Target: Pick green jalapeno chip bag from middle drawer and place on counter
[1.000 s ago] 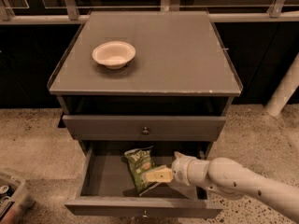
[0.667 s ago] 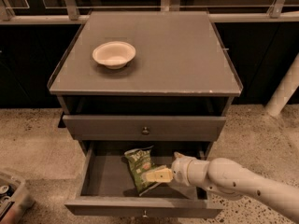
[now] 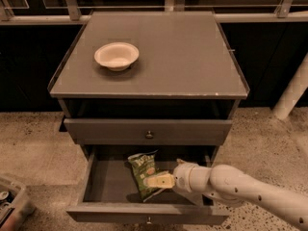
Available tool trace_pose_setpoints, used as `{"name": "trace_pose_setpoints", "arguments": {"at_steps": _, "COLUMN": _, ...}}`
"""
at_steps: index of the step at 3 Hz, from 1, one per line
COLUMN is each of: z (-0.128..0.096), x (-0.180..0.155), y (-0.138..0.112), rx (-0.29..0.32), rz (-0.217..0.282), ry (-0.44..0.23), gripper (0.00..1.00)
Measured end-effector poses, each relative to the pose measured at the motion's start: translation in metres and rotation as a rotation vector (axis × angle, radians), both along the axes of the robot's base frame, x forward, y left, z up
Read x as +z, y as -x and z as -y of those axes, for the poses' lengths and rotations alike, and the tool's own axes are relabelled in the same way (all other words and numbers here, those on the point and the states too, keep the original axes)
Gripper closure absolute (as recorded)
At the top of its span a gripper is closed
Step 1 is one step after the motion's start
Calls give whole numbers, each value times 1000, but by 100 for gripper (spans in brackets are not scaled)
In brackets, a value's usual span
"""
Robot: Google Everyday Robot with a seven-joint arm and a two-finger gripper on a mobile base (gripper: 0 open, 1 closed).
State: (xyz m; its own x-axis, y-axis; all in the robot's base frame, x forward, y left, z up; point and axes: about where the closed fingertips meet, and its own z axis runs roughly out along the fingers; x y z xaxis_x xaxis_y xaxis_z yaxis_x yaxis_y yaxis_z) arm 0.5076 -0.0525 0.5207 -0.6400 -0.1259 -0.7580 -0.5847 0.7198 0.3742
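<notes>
The robot's gripper should next grasp the green jalapeno chip bag at the bag's middle [image 3: 146,172], halfway between its top and bottom ends.
The green jalapeno chip bag [image 3: 143,169] lies flat inside the open middle drawer [image 3: 108,184], near its centre. My gripper [image 3: 158,181] reaches in from the right on a white arm and sits low over the bag's lower right part, touching or just above it. The counter [image 3: 187,57] is the grey cabinet top above the drawers.
A pale bowl [image 3: 116,56] stands on the counter's left side. The upper drawer front [image 3: 192,130] with a knob is shut above the open one. A bin [image 3: 12,203] sits on the speckled floor at lower left. A white post [image 3: 291,90] stands at right.
</notes>
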Motion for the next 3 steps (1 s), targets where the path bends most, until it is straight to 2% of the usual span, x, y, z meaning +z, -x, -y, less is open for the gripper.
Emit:
{"name": "trace_pose_setpoints", "arguments": {"at_steps": 1, "z": -12, "x": -13, "y": -15, "rx": -27, "rz": -6, "ry": -45, "gripper": 0}}
{"name": "trace_pose_setpoints", "arguments": {"at_steps": 2, "z": -36, "x": -56, "y": -36, "rx": -59, "rz": 13, "ry": -17, "gripper": 0}}
{"name": "trace_pose_setpoints", "arguments": {"at_steps": 3, "z": -35, "x": -58, "y": -36, "rx": -51, "rz": 12, "ry": -23, "gripper": 0}}
